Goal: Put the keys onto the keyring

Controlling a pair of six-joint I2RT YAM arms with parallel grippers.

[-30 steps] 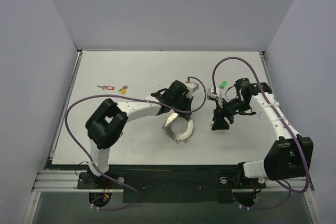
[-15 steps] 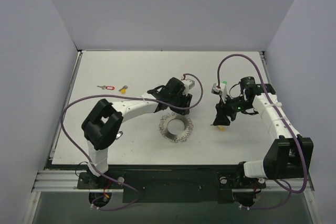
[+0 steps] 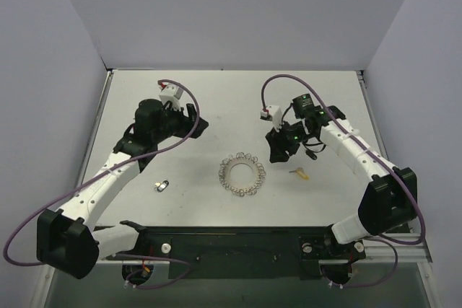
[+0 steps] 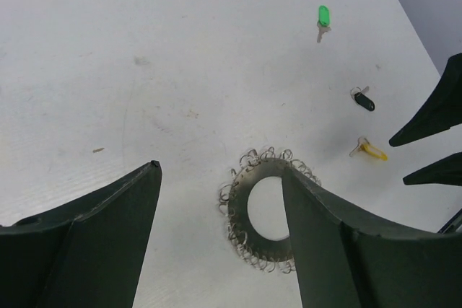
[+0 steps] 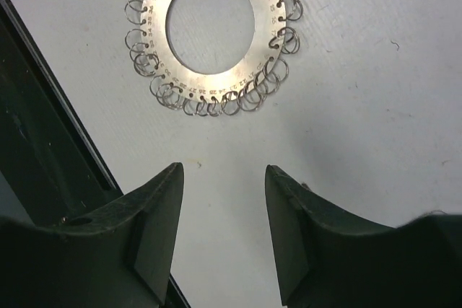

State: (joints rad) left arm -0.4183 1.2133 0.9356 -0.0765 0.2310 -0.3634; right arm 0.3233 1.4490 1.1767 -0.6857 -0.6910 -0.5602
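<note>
The robot's left gripper needs to next move to the keyring's wire loops [image 3: 229,159] [image 4: 226,191] on the edge nearest that gripper and close there.
The keyring [image 3: 242,173] lies flat in the middle of the table, a silvery disc edged with wire loops [image 5: 209,37]. My left gripper [image 3: 196,125] hangs open well to its upper left, and its wrist view looks down on the keyring [image 4: 256,210]. My right gripper [image 3: 276,155] is open and empty just right of the ring. A yellow key [image 3: 299,173] rests on the table below the right gripper. The left wrist view shows that yellow key [image 4: 369,149], a black key [image 4: 363,100] and a green key [image 4: 323,19] lying apart on the table.
A small dark and silvery item [image 3: 162,185] lies left of the ring by my left forearm. The right gripper's fingers [image 4: 433,120] show at the right edge of the left wrist view. Grey walls stand round the table.
My left gripper opened, let go of the keyring and swung back to the far left. The ring now lies flat. My right gripper moved left towards the ring, and the yellow key lies uncovered.
</note>
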